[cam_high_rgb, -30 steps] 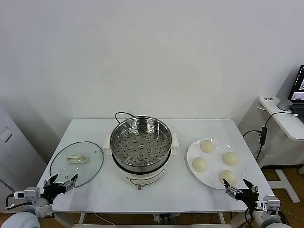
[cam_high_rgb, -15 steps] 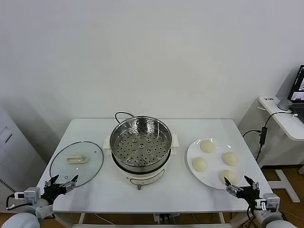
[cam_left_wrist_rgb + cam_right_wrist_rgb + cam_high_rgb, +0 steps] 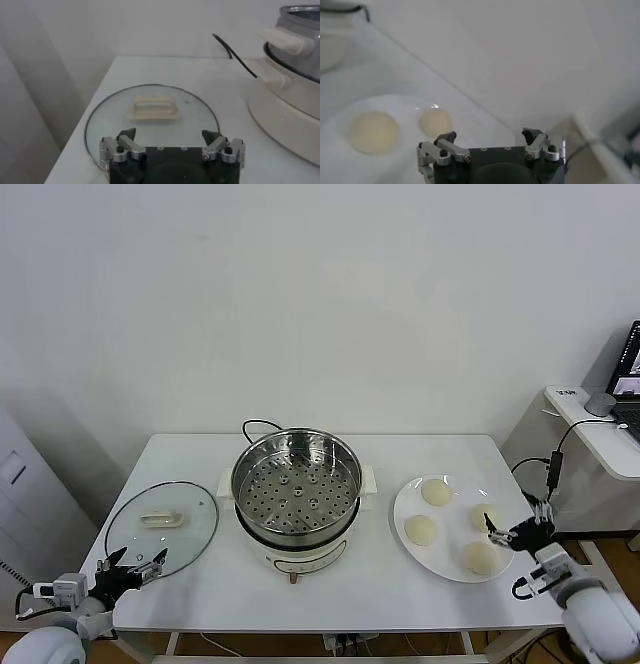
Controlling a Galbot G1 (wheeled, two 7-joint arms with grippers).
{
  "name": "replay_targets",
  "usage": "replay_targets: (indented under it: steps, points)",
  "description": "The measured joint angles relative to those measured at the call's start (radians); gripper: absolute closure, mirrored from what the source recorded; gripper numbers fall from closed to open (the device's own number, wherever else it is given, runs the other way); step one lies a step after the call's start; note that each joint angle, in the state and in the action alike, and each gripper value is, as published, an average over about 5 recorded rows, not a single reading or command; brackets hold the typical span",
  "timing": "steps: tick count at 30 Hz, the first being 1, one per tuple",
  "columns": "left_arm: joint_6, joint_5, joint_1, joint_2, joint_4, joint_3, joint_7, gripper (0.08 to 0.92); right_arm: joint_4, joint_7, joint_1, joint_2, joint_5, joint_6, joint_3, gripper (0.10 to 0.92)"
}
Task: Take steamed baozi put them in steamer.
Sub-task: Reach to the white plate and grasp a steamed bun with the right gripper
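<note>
The sides of the baozi [image 3: 437,491] [image 3: 436,123] at the white plate's far edge, nearest the back wall, should be my right gripper's next place to go and close.
The steamer [image 3: 297,484], a shiny steel pot with a perforated tray on a cream base, stands mid-table with nothing on the tray. Several cream-white baozi [image 3: 435,492] lie on a white plate [image 3: 402,506] to its right. My right gripper [image 3: 515,524] hovers open at the plate's right edge, beside the baozi [image 3: 484,515] there. In the right wrist view, two baozi [image 3: 372,131] sit ahead of that open, empty gripper [image 3: 490,135]. The left gripper [image 3: 130,564] waits open at the front left corner, and its wrist view shows the gripper [image 3: 169,134] empty.
A round glass lid [image 3: 160,524] with a cream handle [image 3: 152,107] lies flat left of the steamer [image 3: 295,75]. A black cord [image 3: 255,424] loops behind the pot. A side desk [image 3: 600,429] with a laptop stands beyond the table's right edge.
The right gripper has risen from the table's front right corner and moved back to the plate's right edge. The left gripper has hardly shifted.
</note>
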Motion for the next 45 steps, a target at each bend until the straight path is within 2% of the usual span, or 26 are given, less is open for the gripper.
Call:
replay_targets:
  steps: [7, 20, 33, 45]
  points:
    - [0.006, 0.0, -0.024, 0.006, 0.003, 0.016, -0.003, 0.177, -0.118, -0.154, 0.197, -0.092, -0.047, 0.043, -0.143, 0.203]
    - [0.02, 0.001, -0.04, 0.02, -0.008, 0.026, -0.008, 0.177, -0.393, -0.481, 0.736, -0.161, 0.019, 0.106, -0.643, 0.203]
    - [0.03, 0.001, -0.038, 0.021, -0.014, 0.024, -0.012, 0.177, -0.713, -0.74, 1.17, -0.027, -0.026, 0.199, -1.062, 0.203]
    - [0.031, -0.001, -0.038, 0.023, -0.013, 0.023, -0.012, 0.177, -0.906, -0.824, 1.275, 0.107, -0.132, 0.265, -1.163, 0.203]
